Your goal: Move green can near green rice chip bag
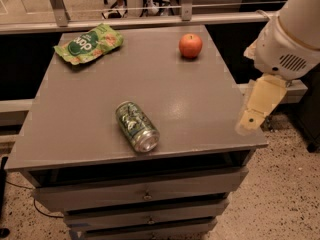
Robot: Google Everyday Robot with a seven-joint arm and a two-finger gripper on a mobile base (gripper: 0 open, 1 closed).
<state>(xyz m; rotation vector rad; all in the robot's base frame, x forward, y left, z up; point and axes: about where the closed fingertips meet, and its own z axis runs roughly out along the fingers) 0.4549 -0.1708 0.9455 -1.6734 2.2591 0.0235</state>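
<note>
The green can is next for my gripper, which should go to it and close around the can's body (140, 128), at a point close to its silver end.
The green can (137, 126) lies on its side near the front of the grey table (200, 104), its silver end facing the front right. The green rice chip bag (89, 43) lies flat at the table's back left corner, well apart from the can. My gripper (259, 105) hangs at the table's right edge, over its front right corner, to the right of the can and far from it. It holds nothing.
A round orange-red apple (190, 45) sits at the back right of the table. Drawers (145, 194) run below the table front. A rail (150, 20) runs behind the table. Speckled floor (285, 194) lies to the right.
</note>
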